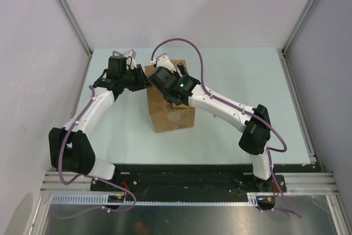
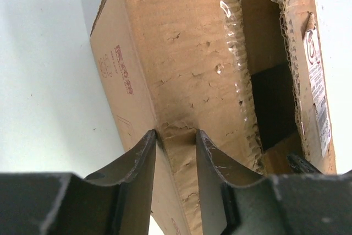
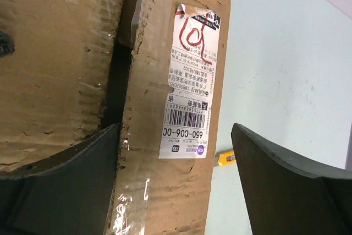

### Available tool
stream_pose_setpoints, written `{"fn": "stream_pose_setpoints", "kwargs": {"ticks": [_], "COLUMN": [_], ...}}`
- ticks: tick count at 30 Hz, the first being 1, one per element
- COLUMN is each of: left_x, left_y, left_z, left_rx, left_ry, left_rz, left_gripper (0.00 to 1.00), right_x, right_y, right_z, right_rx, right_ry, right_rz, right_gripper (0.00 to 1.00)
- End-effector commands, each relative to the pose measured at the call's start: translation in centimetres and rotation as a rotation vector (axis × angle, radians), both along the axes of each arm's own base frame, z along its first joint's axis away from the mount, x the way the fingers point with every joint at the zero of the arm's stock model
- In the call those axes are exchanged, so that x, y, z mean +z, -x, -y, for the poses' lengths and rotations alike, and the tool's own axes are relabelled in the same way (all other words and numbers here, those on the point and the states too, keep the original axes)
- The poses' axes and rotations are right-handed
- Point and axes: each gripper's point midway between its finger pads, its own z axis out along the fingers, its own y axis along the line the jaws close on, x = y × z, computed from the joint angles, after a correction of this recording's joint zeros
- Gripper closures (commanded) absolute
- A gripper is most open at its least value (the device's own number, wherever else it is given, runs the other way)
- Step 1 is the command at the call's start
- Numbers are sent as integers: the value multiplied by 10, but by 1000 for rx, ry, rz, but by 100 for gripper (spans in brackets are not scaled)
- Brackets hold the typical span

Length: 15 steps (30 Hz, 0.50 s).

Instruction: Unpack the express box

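My left gripper is at the plain flap's hinge fold, so it should open and grab the plain flap's loose edge (image 2: 242, 83) to fold it back.
The express box (image 1: 171, 108), brown cardboard, stands in the middle of the table with its taped top seam split. My left gripper (image 1: 145, 79) is at its far left top edge. In the left wrist view the gripper (image 2: 176, 133) is nearly closed, pinching the crease of the left flap (image 2: 187, 64). My right gripper (image 1: 158, 76) is wide open over the far top. In the right wrist view it (image 3: 175, 130) straddles the flap with the white label (image 3: 192, 81), one finger (image 3: 82, 169) in the dark gap between the flaps, the other (image 3: 275, 174) outside the box.
A small yellow utility knife (image 3: 226, 158) lies on the pale table beyond the labelled side of the box. Grey enclosure walls and metal posts (image 1: 66, 9) surround the table. Purple cables loop over both arms.
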Motion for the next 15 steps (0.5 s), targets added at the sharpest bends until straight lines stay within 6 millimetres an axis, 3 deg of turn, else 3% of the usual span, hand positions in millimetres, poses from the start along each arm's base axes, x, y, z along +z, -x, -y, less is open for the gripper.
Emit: {"fn": "stream_pose_setpoints", "kwargs": {"ticks": [1,12,13,15], "left_x": [-31,-24,-25,-25], "left_y": [11,5,5,4], "left_z": [-28,-27,-26,-27], "left_rx": [47,44,43,47], "left_ry": [-153,-150,-150,-153], "left_rz": [-65,-57,-60,-63], "left_gripper": [66,66,66,66], "right_x": [32,42,33,42], "right_y": [-19,-31,-28,-33], "right_z": [43,97,98,108], "right_rx": [-110,-218,-207,-217], "right_ry": [5,-246,-267,-358], "right_rz": [65,10,-21,-15], "right_gripper": [17,21,22,23]}}
